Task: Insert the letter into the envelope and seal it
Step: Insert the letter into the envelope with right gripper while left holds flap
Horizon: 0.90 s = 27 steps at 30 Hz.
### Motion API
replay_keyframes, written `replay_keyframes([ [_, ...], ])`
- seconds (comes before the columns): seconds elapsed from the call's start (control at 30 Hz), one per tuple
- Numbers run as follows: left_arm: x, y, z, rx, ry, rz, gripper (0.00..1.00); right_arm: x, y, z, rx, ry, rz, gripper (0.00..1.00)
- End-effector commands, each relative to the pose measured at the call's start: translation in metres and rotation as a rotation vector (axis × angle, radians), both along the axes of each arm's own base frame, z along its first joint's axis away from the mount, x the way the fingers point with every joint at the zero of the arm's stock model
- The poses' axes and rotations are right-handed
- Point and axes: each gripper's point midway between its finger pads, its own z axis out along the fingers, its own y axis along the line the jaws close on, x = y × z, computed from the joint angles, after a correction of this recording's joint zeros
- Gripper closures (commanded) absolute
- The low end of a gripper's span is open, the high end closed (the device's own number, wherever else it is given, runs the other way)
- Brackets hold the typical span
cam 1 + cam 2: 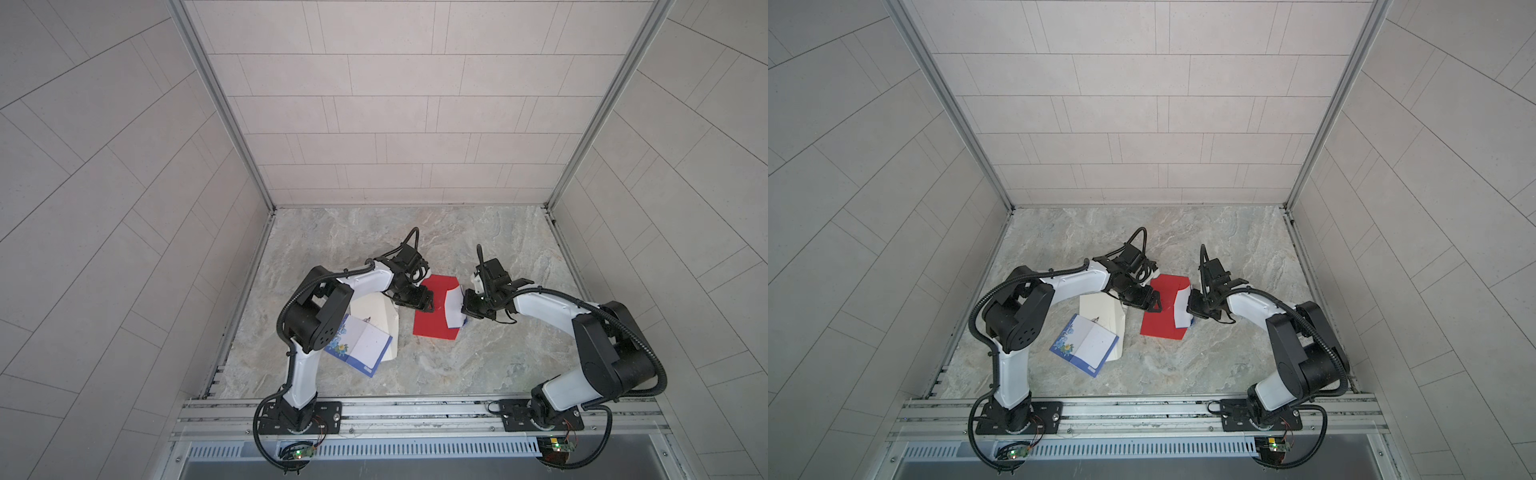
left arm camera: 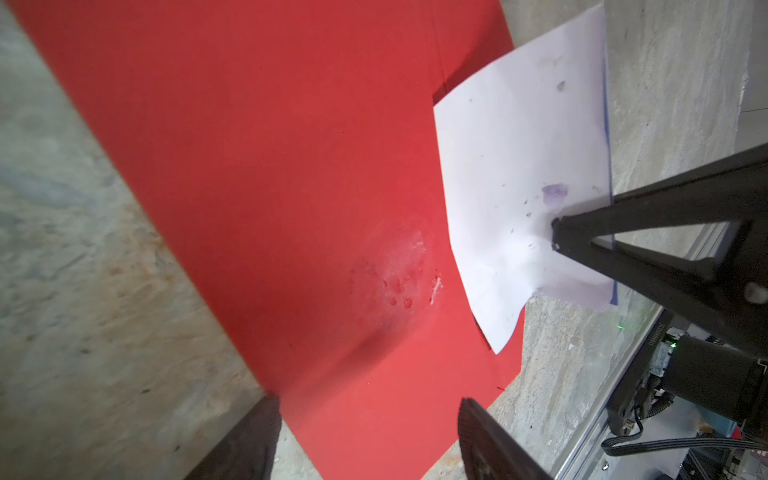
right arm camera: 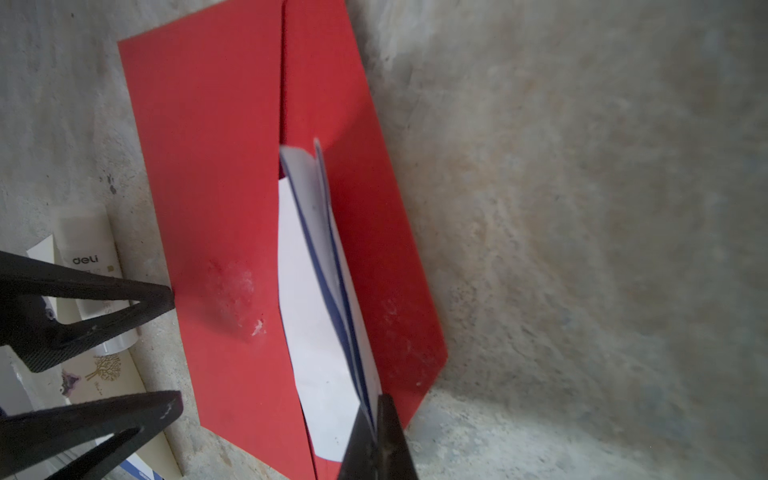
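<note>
Next, I let go of the letter with my right gripper deeper in the red envelope's opening [image 1: 456, 306] [image 3: 329, 320], with the letter's outer edge on the envelope's open flap. The letter is now partly inside the envelope's mouth.
A red envelope [image 1: 430, 320] [image 1: 1156, 320] lies flat on the marble table, its flap [image 3: 365, 216] folded open. A white letter [image 1: 454, 309] [image 1: 1182, 309] [image 2: 519, 166] with blue edges sits partly inside the envelope's mouth, and the rest sticks out. My right gripper [image 1: 465, 309] [image 3: 376, 403] is shut on the letter's outer edge. My left gripper [image 1: 428, 301] [image 2: 368, 405] stands open at the envelope's opposite edge, one fingertip [image 3: 166, 299] by that edge and the red paper [image 2: 291, 187] [image 3: 216, 187] below the gap. It holds nothing.
Left of the envelope lie a cream card [image 1: 374, 311], a blue-flowered booklet [image 1: 357, 345] and a white glue stick [image 3: 93, 270]. Tiled walls close the back and sides. An aluminium rail [image 1: 415, 409] with both arm bases runs along the front.
</note>
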Motion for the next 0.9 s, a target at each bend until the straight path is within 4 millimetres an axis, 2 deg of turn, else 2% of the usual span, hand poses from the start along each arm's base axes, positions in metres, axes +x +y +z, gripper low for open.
replay_keyframes([
  [0.0, -0.007, -0.005, -0.003, 0.002, 0.021, -0.042, 0.25, 0.004, 0.002, -0.003, -0.030, -0.010, 0.014, 1.00],
  [0.13, -0.008, -0.004, -0.004, 0.014, 0.024, -0.041, 0.25, 0.004, -0.004, -0.003, -0.059, -0.026, -0.001, 1.00],
  [0.23, -0.009, -0.002, -0.005, 0.019, 0.029, -0.043, 0.25, 0.006, -0.016, 0.005, -0.119, -0.064, -0.026, 1.00],
  [0.33, -0.011, -0.002, -0.005, 0.019, 0.033, -0.046, 0.25, 0.007, -0.018, 0.015, -0.126, -0.105, -0.022, 1.00],
  [0.47, -0.012, -0.003, -0.005, 0.011, 0.038, -0.054, 0.25, 0.007, -0.016, 0.018, -0.115, -0.123, -0.004, 1.00],
  [0.87, -0.011, -0.006, -0.006, 0.012, 0.036, -0.055, 0.25, 0.000, 0.004, -0.001, -0.008, -0.065, 0.029, 1.00],
])
